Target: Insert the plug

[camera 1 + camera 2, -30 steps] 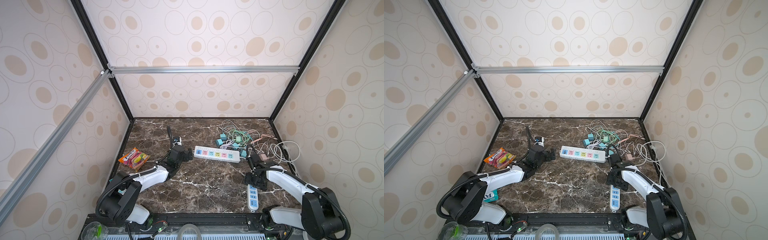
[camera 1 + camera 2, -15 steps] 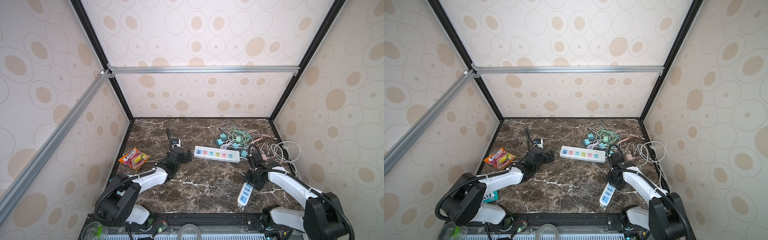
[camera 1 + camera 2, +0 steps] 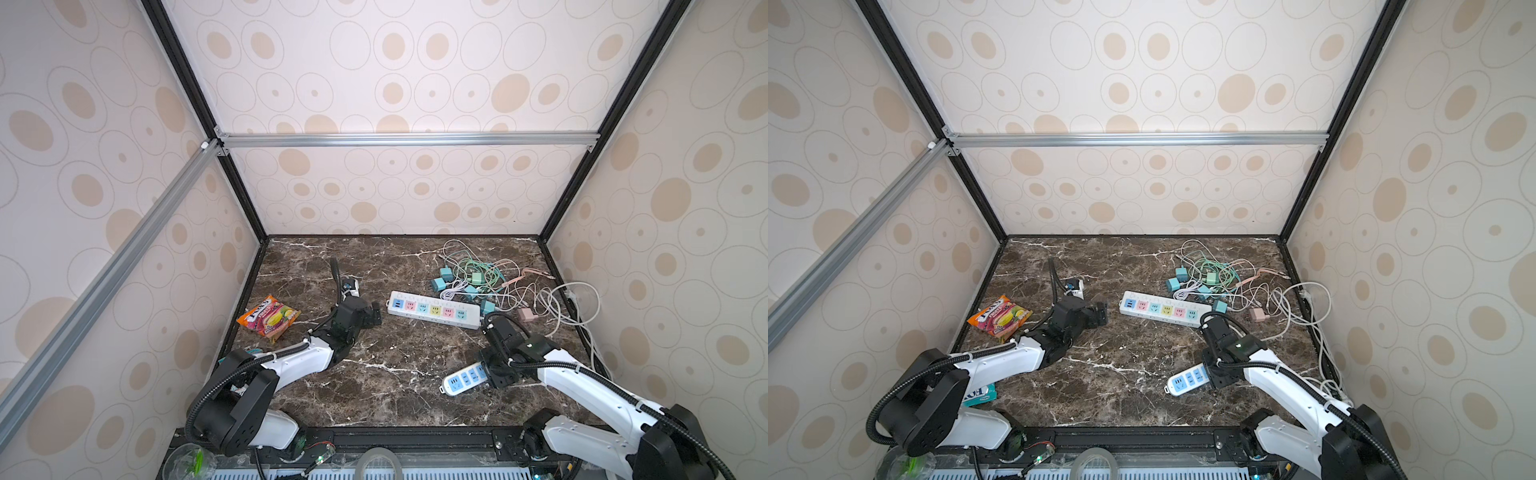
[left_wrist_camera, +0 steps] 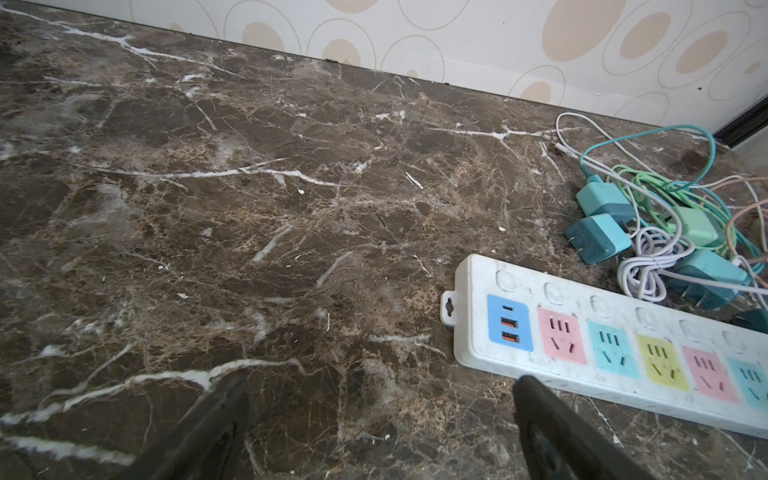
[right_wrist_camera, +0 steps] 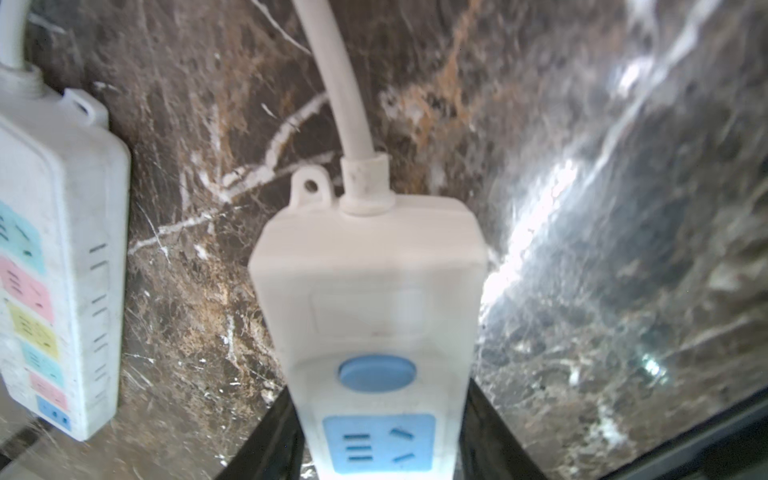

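Note:
The robot's right gripper will put the small white strip down on the bare table (image 3: 419, 360) in front of the long white power strip.
A long white power strip (image 3: 434, 309) (image 3: 1165, 308) (image 4: 602, 345) with coloured sockets lies mid-table. Behind it, several teal, green and pink charger plugs (image 3: 446, 273) (image 4: 598, 239) sit in a tangle of cables. My left gripper (image 3: 374, 313) (image 3: 1098, 313) (image 4: 380, 386) stands open and empty just off the strip's left end. My right gripper (image 3: 492, 370) (image 3: 1219, 372) (image 5: 380, 419) is shut on the cord end of a small white strip with blue sockets (image 3: 463, 378) (image 3: 1187, 379) (image 5: 370, 299). That small strip points left across the front right of the table.
A colourful snack bag (image 3: 268, 318) lies at the left edge, and a teal box (image 3: 980, 395) sits by the left arm's base. Loose white cables (image 3: 561, 299) loop along the right wall. The enclosure walls close in on three sides.
My right gripper has closed on the small blue strip and swung it from pointing at the front edge to pointing left. The left arm has hardly moved.

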Controlling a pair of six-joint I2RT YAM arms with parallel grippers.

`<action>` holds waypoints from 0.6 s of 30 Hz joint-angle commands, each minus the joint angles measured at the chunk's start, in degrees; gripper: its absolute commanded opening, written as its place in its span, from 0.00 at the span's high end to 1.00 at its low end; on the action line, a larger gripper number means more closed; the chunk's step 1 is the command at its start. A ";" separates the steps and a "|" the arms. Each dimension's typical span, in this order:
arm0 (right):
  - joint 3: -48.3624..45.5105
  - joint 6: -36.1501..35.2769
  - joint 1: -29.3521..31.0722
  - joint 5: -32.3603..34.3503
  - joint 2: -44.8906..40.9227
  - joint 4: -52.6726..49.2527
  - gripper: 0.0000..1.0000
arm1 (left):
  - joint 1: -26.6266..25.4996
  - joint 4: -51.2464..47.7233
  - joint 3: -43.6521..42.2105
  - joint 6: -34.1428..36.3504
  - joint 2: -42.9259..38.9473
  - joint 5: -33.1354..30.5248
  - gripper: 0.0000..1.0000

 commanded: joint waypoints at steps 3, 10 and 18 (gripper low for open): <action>3.13 20.80 7.15 3.14 5.06 1.05 0.53 | 0.06 0.46 -1.01 -0.42 -2.02 -1.22 0.02; 6.72 27.26 13.83 3.10 14.28 8.65 0.52 | 0.12 -1.91 -2.37 1.16 -4.08 -2.73 0.02; 12.06 29.90 17.46 4.00 21.95 12.09 0.50 | 0.10 -3.20 -3.85 3.74 -6.37 -4.13 0.02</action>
